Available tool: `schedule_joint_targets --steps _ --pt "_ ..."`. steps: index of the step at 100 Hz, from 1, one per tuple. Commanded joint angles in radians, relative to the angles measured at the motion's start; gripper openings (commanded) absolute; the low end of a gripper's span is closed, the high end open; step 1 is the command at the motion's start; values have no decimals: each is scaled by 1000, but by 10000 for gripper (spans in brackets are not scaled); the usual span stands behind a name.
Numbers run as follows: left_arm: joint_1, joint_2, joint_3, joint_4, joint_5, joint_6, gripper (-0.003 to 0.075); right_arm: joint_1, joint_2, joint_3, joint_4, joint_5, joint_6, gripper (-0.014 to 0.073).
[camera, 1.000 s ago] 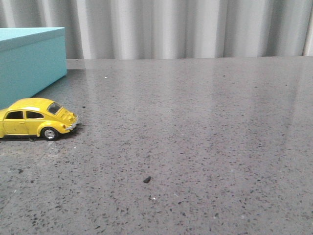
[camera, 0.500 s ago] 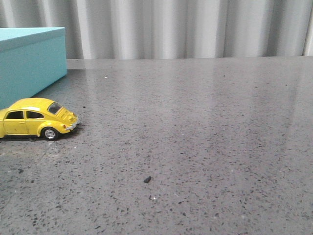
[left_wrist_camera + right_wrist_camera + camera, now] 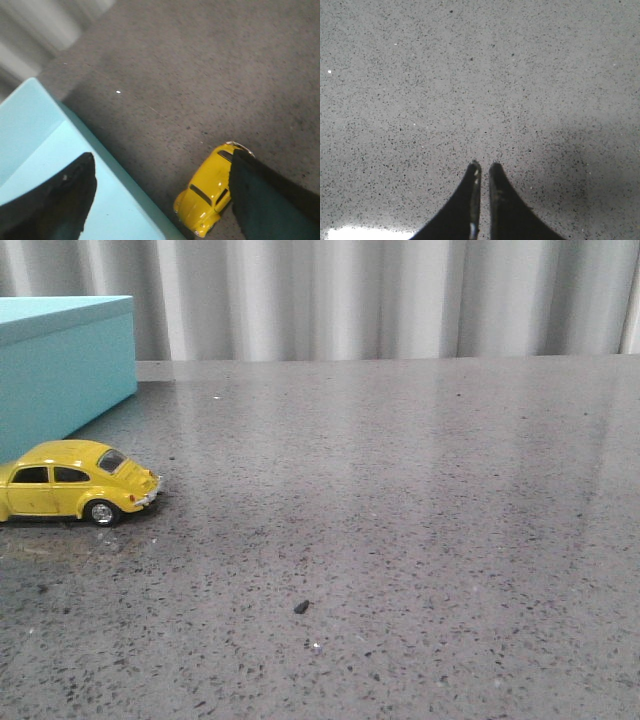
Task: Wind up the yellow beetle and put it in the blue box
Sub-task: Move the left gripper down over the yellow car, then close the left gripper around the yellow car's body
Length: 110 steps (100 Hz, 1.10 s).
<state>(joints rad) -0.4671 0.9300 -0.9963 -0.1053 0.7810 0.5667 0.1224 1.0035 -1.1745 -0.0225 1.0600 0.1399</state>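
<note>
My left gripper is to go down to the yellow beetle next and close across its long sides at the doors (image 3: 52,487) (image 3: 221,196).
The yellow beetle (image 3: 72,483) stands on its wheels at the far left of the grey table, just in front of the blue box (image 3: 62,366), which is open at the top. In the left wrist view the beetle (image 3: 210,190) lies beside the box (image 3: 55,165), well below the camera. My left gripper (image 3: 162,157) is open and empty, high above them; one fingertip (image 3: 75,185) shows over the open box, the other (image 3: 260,195) overlaps the beetle's edge. My right gripper (image 3: 483,166) is shut and empty above bare table. Neither gripper shows in the front view.
The speckled grey table (image 3: 400,520) stretches to the right of the beetle. A small dark crumb (image 3: 300,607) lies on it near the front. A pleated grey curtain (image 3: 380,295) closes the back.
</note>
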Motion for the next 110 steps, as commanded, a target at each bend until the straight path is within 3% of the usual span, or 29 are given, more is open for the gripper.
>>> schedule_joint_targets --steps 1,33,69,110 --pt "-33 73 -60 -6 1 49 508 -6 -20 -32 -2 -60 -4 -41" --pt "-100 319 -94 -6 188 106 508 -6 -28 -32 -2 -62 -4 -41" --pt "-102 432 -105 22 159 135 404 -6 -28 -32 -2 -65 -4 -41" --pt "-102 446 -105 90 88 135 402 -6 -30 -32 -2 -64 -4 -41"
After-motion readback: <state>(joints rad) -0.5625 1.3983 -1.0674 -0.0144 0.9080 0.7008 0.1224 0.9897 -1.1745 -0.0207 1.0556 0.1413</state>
